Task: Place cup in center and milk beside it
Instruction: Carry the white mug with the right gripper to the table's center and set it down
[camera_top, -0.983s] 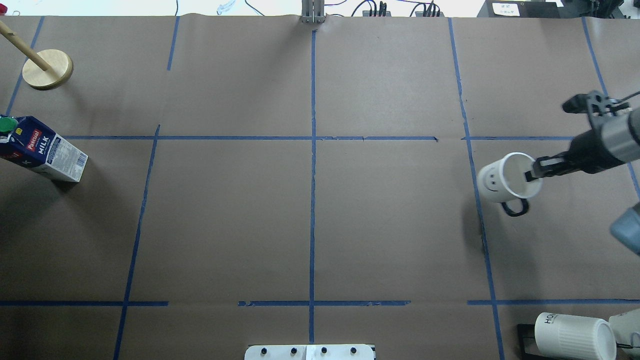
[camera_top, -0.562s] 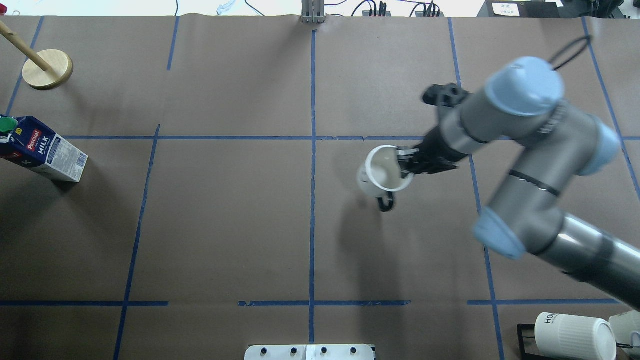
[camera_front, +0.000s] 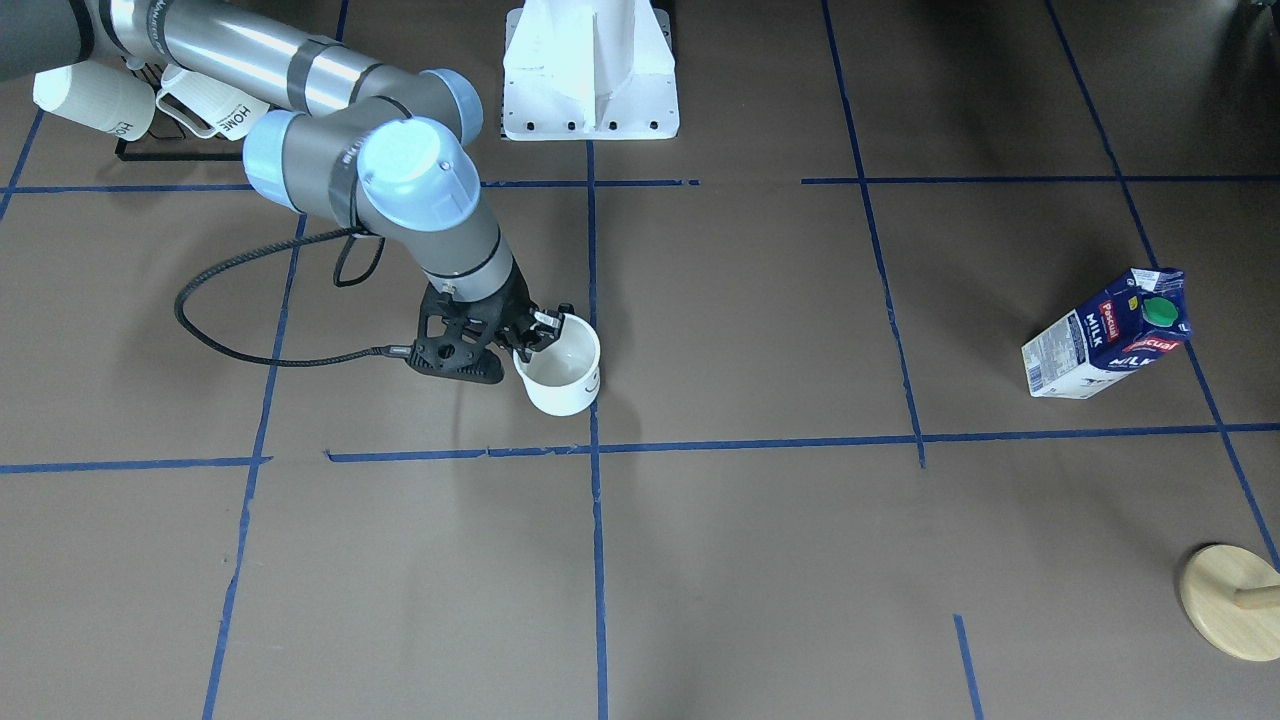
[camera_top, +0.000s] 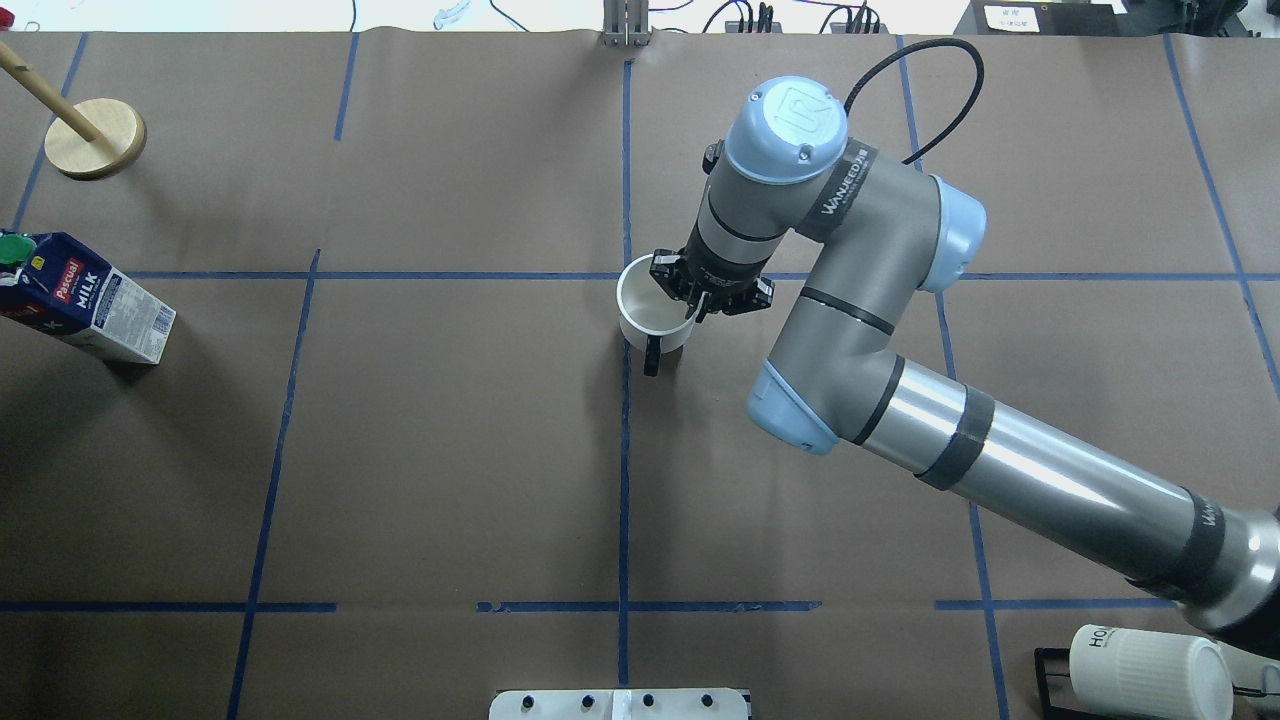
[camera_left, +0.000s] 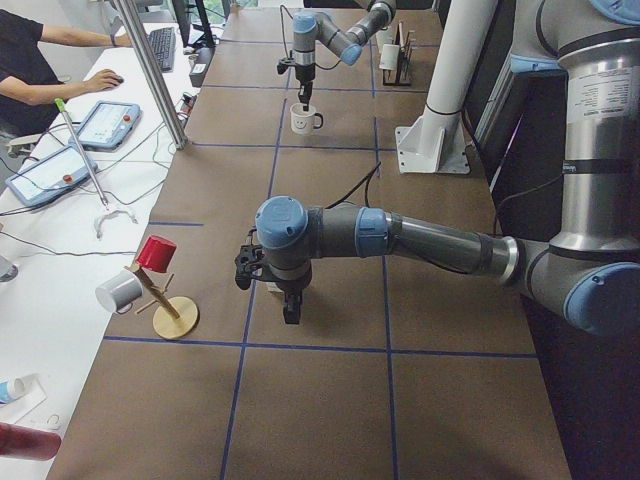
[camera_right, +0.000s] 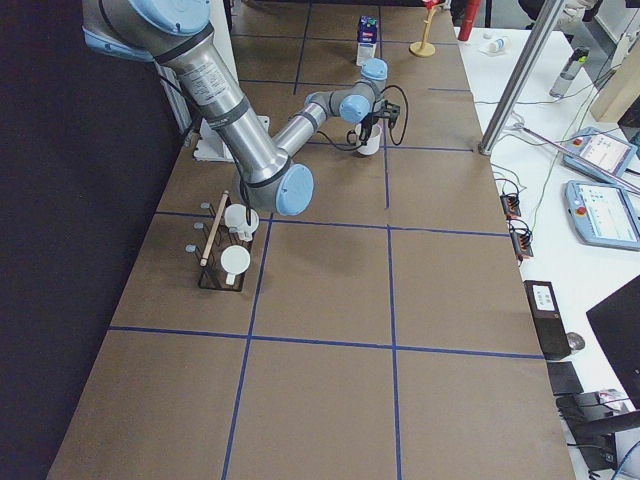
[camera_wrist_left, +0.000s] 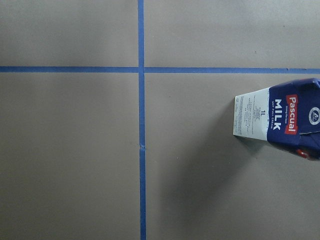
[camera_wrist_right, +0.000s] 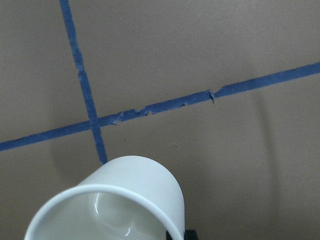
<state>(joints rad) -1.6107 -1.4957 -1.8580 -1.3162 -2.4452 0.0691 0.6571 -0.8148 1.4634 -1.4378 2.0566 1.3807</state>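
My left gripper should move next to the milk's upper part (camera_front: 1146, 312) (camera_wrist_left: 309, 119) by the green cap and close there, leaving the milk's white bottom free.
The cup (camera_top: 652, 312), a smooth white mug with a black handle, hangs upright and low over the brown surface. It is right by the center (camera_top: 626, 276), where the blue tape lines cross. My right gripper (camera_top: 697, 300) is shut on the cup's rim, one finger inside and one outside. The cup also shows in the front view (camera_front: 560, 375) and the right wrist view (camera_wrist_right: 115, 200). The milk (camera_top: 88, 298) stands at the far left, its label clear in the left wrist view (camera_wrist_left: 277, 117). My left gripper (camera_left: 290, 308) hovers near the milk; I cannot tell whether it is open.
A wooden mug stand (camera_top: 95, 138) is at the far left back corner. A black rack with ribbed white "HOME" mugs (camera_top: 1150, 670) sits at the near right. The robot's white base (camera_front: 590, 70) is at the table's near edge. An operator (camera_left: 30, 60) sits beyond the far edge.
My right arm has carried the cup from the right side of the table leftward to the central tape crossing and lowered it. The milk has not moved.
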